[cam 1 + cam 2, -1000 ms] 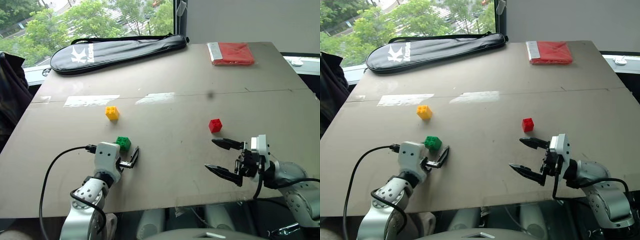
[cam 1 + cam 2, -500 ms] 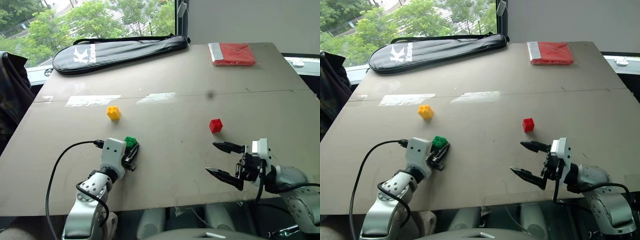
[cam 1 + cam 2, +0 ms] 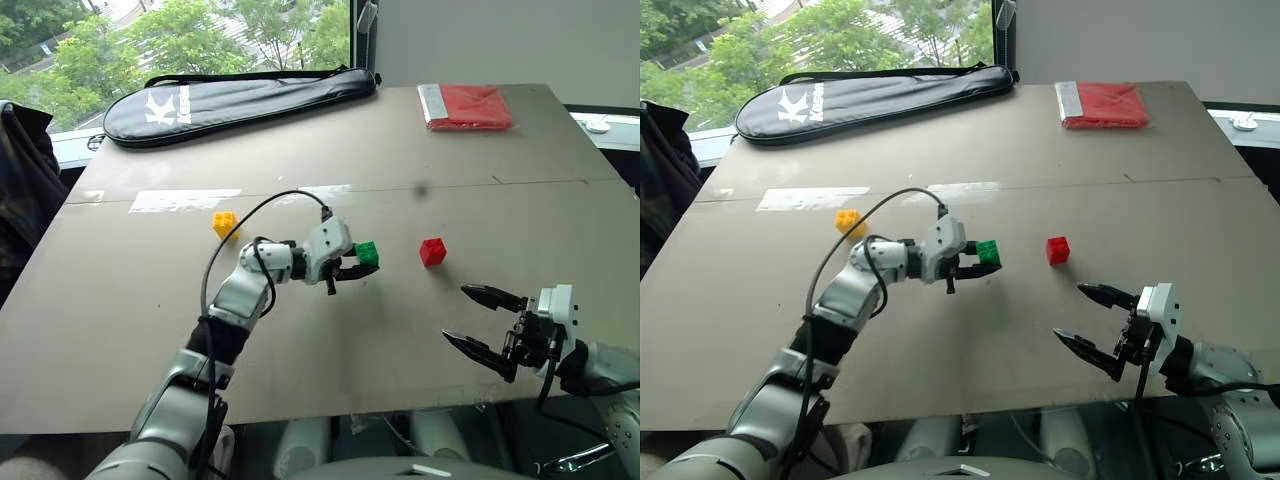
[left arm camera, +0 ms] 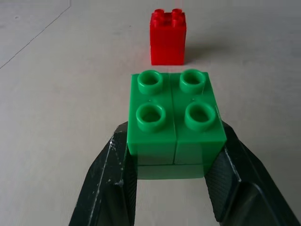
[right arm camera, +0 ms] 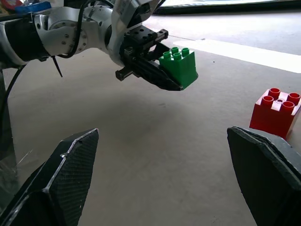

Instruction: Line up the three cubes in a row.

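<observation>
The green cube, held just above the table near its middle, will be let go by my left gripper on the table [image 3: 392, 260] close beside the red cube, facing the yellow cube.
My left gripper [image 3: 360, 262] is shut on the green cube [image 3: 367, 253], holding it just above the table near its middle. In the left wrist view the green cube [image 4: 174, 122] sits studs-up between both black fingers [image 4: 108, 183]. The red cube [image 3: 432, 251] rests on the table a short way to the right of it, and also shows ahead as the red cube [image 4: 168, 36]. The yellow cube [image 3: 225, 222] lies further left, partly behind the arm's cable. My right gripper [image 3: 480, 318] hangs open near the table's front right edge, with nothing between its fingers.
A long black racket bag [image 3: 235, 100] lies along the far left edge of the table [image 3: 400, 160]. A flat red packet [image 3: 464, 106] sits at the far right corner. Dark clothing [image 3: 22, 190] hangs beside the table's left side.
My left gripper shut on the green cube, lifted it and carried it right and further out, close to the red cube. The right gripper drew slightly right, still open.
</observation>
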Robot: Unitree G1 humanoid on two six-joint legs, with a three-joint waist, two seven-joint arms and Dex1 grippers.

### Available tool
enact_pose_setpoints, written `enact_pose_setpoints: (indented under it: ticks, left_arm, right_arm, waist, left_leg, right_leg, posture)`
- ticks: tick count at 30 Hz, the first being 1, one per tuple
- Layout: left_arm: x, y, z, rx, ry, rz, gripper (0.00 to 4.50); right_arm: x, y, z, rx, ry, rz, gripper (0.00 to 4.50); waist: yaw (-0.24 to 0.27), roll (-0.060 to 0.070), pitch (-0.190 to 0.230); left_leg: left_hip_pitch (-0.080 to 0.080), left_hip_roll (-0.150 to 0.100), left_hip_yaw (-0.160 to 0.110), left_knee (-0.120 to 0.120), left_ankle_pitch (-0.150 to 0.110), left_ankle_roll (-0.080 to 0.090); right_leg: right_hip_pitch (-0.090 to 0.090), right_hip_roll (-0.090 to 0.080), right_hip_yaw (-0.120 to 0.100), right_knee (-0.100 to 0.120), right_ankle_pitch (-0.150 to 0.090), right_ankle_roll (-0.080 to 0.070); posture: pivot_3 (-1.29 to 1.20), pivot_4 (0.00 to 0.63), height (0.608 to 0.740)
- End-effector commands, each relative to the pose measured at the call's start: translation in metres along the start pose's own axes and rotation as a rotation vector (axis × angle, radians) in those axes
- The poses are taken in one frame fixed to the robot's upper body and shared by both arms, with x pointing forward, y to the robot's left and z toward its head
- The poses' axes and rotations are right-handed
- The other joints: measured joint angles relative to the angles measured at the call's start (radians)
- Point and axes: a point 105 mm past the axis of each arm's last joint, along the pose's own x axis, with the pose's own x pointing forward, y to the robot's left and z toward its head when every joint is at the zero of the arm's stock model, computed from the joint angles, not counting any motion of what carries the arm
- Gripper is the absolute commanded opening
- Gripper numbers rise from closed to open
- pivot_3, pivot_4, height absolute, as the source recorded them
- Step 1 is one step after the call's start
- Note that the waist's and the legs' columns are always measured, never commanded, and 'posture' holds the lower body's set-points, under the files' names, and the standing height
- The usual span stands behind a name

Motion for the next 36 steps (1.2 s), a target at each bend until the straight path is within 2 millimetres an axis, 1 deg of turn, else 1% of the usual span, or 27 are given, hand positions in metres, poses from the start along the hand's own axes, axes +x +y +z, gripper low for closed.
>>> enact_pose_setpoints:
  ticks: [1,5,6,9,14,24,26,27,28,29,30,31,36]
  left_arm:
    - [0.008,0.001,-0.008,0.047,0.028,-0.064,1.31]
    - [0.024,0.005,-0.012,0.052,0.057,-0.097,1.31]
    - [0.027,0.008,-0.012,0.049,0.055,-0.086,1.31]
    - [0.034,0.012,-0.009,0.045,0.045,-0.073,1.31]
    - [0.039,0.012,-0.006,0.030,0.033,-0.094,1.31]
    - [0.040,0.004,-0.014,0.005,0.047,-0.134,1.31]
    - [0.040,0.005,-0.016,-0.006,0.054,-0.121,2.34]
    - [0.039,0.006,-0.016,-0.007,0.058,-0.118,2.68]
    - [0.040,0.010,-0.017,-0.002,0.065,-0.088,3.17]
    - [0.039,0.012,-0.017,-0.002,0.068,-0.072,3.50]
    - [0.038,0.014,-0.018,0.000,0.069,-0.062,4.05]
    - [0.038,0.015,-0.018,0.000,0.070,-0.057,4.46]
    - [0.029,0.016,-0.017,0.008,0.055,-0.035,4.46]
  right_arm:
    - [-0.001,0.004,0.011,-0.047,-0.038,-0.017,4.50]
    - [-0.004,0.007,0.010,-0.046,-0.049,-0.067,4.50]
    - [-0.005,0.007,0.010,-0.044,-0.053,-0.074,4.50]
    - [-0.007,0.008,0.011,-0.040,-0.058,-0.087,4.50]
    - [-0.010,0.007,0.011,-0.046,-0.060,-0.113,4.50]
    - [-0.012,0.003,0.012,-0.063,-0.060,-0.136,4.50]
    - [-0.013,0.004,0.012,-0.062,-0.059,-0.136,4.50]
    - [-0.013,0.004,0.012,-0.056,-0.059,-0.133,4.50]
    - [-0.013,0.005,0.012,-0.051,-0.059,-0.130,4.50]
    - [-0.013,0.005,0.012,-0.045,-0.058,-0.125,4.50]
    - [-0.013,0.005,0.011,-0.042,-0.056,-0.123,4.50]
    - [-0.013,0.005,0.011,-0.041,-0.054,-0.122,4.50]
    - [-0.012,0.004,0.013,-0.046,-0.056,-0.104,4.50]
  waist:
    - [-0.005,0.000,0.000]
    - [0.001,-0.001,0.001]
    - [0.005,-0.001,0.001]
    - [0.006,-0.001,0.001]
    - [0.005,-0.001,0.001]
    - [0.005,-0.001,0.001]
    - [0.005,-0.001,0.001]
    - [0.006,-0.001,0.001]
    - [0.006,-0.001,0.001]
    - [0.006,-0.001,0.001]
    - [0.005,-0.001,0.001]
    - [0.005,-0.001,0.001]
    - [0.003,-0.001,0.001]
  left_leg:
    - [0.000,0.000,0.000,0.000,0.000,0.000]
    - [-0.001,0.000,-0.001,0.000,0.000,0.000]
    - [-0.001,-0.001,-0.001,0.000,0.000,0.000]
    - [-0.001,-0.001,-0.001,0.001,0.000,0.000]
    - [-0.001,-0.001,-0.001,0.001,0.000,0.000]
    - [-0.001,-0.001,-0.001,0.001,0.000,0.000]
    - [-0.001,-0.001,-0.001,0.001,0.000,0.000]
    - [-0.001,-0.001,-0.001,0.001,0.000,0.000]
    - [-0.001,-0.001,-0.001,0.001,0.000,0.000]
    - [-0.001,-0.001,-0.001,0.001,0.000,0.000]
    - [0.000,-0.001,-0.001,0.001,0.000,0.000]
    - [0.000,-0.001,-0.001,0.001,0.000,0.000]
    - [0.000,-0.001,-0.001,0.001,0.000,0.000]
  right_leg:
    - [0.000,0.000,0.000,0.000,0.001,0.002]
    - [0.000,0.000,0.000,-0.001,0.001,0.003]
    - [0.000,-0.001,0.000,-0.001,-0.001,0.006]
    - [0.000,-0.001,0.000,-0.001,-0.001,0.006]
    - [0.000,-0.001,0.001,0.000,-0.001,0.007]
    - [0.000,-0.001,0.001,0.000,0.000,0.009]
    - [0.000,-0.001,0.000,0.000,0.000,0.009]
    - [0.000,-0.001,0.000,0.000,0.000,0.009]
    - [0.000,-0.001,0.001,0.000,0.000,0.009]
    - [0.000,-0.001,0.001,0.000,0.000,0.009]
    - [0.001,-0.001,0.001,0.000,0.000,0.009]
    - [0.001,-0.001,0.001,0.000,0.001,0.009]
    - [0.001,-0.001,0.001,0.000,0.001,0.009]
  posture:
    - [0.00,0.150,0.701]
    - [0.00,0.150,0.701]
    - [0.00,0.150,0.701]
    - [0.00,0.150,0.701]
    - [0.00,0.150,0.701]
    - [0.00,0.150,0.701]
    - [0.00,0.150,0.701]
    - [0.00,0.150,0.701]
    - [0.00,0.150,0.701]
    - [0.00,0.150,0.701]
    - [0.00,0.150,0.701]
    - [0.00,0.150,0.701]
    - [0.00,0.150,0.701]
